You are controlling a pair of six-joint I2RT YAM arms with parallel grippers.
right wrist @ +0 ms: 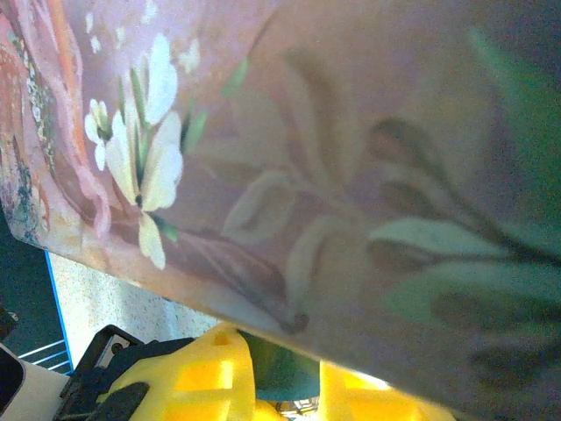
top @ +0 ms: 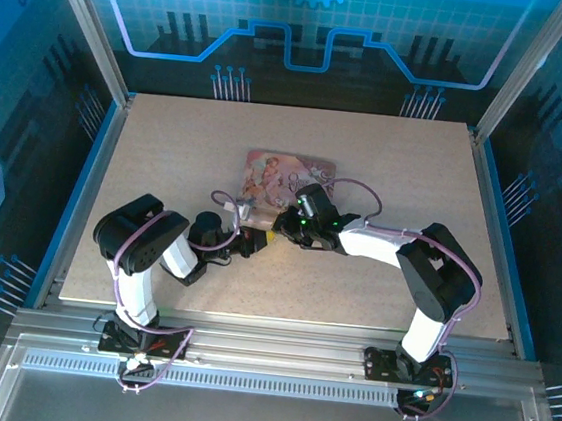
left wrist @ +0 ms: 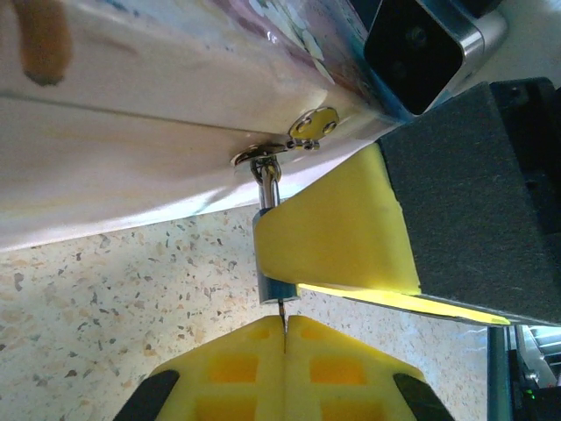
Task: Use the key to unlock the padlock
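The key is pinched by my left gripper short of the padlock's bottom and the shackle is still shut, so next I open, re-angle and grip the key (left wrist: 282,308) against the padlock.
The padlock (left wrist: 275,290) hangs by its thin shackle from the metal hasp (left wrist: 289,140) of the pink illustrated box (left wrist: 131,105). Its blue body is mostly covered by a yellow finger (left wrist: 333,237) of my right gripper. In the right wrist view the blue body (right wrist: 285,373) sits between the yellow fingers of my right gripper (right wrist: 285,390), which is shut on it. My left gripper (left wrist: 285,331) is shut on the key (left wrist: 282,314), a thin silvery blade whose tip meets the bottom of the padlock. From above, both grippers (top: 250,239) (top: 281,227) meet at the box's near edge.
The pink box (top: 290,176) lies in the middle of the speckled table (top: 166,158). Its lid (right wrist: 351,175) is close below the right wrist camera. Metal frame posts and blue panels stand around the table's edges.
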